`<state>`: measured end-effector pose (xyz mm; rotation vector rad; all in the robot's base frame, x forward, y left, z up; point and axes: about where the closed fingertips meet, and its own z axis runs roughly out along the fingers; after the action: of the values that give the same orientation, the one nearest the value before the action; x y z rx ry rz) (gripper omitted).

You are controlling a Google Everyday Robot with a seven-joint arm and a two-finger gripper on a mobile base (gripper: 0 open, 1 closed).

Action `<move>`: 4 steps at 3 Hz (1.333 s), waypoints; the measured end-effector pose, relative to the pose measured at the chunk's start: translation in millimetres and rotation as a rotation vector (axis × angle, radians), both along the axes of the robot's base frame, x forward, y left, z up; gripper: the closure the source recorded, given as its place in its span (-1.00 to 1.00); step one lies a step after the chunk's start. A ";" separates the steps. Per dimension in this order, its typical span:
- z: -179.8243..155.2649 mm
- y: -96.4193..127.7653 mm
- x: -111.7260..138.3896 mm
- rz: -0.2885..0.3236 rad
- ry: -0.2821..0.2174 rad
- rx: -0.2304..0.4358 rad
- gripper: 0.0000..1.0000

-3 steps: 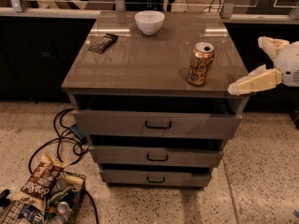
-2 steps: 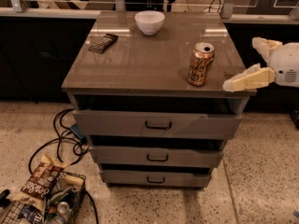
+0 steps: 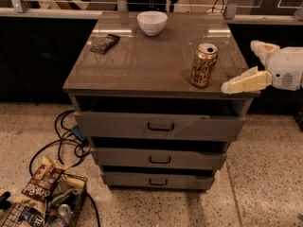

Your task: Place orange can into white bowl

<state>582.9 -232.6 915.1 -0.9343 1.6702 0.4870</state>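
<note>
The can stands upright beside the open fingers, so next I close my gripper around the orange can's middle (image 3: 202, 68), well below its silver top.
The orange can (image 3: 203, 65) stands upright near the right front corner of the brown cabinet top (image 3: 142, 65). It is orange-gold with a silver top. The white bowl (image 3: 152, 22) sits at the back middle of the top, empty. My gripper (image 3: 239, 66) is at the right edge of the cabinet, just right of the can and not touching it. It is open and empty. One pale finger (image 3: 244, 82) points left toward the can's base. The other finger (image 3: 259, 48) sits higher and further back.
A flat dark snack wrapper (image 3: 104, 43) lies at the back left of the top. Three drawers (image 3: 160, 126) are below. Black cables (image 3: 66, 141) and a wire basket of snack bags (image 3: 42, 197) lie on the floor at the lower left.
My gripper has moved a little to the left, closer to the can. The can, bowl and wrapper have not moved.
</note>
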 end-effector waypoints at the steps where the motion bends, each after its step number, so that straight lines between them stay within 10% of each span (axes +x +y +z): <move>1: -18.8 11.8 16.0 0.011 -0.011 0.069 -1.00; 4: -38.0 30.3 49.5 0.026 -0.041 0.218 -1.00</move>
<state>632.4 -202.3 877.1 -0.8007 1.5349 0.6499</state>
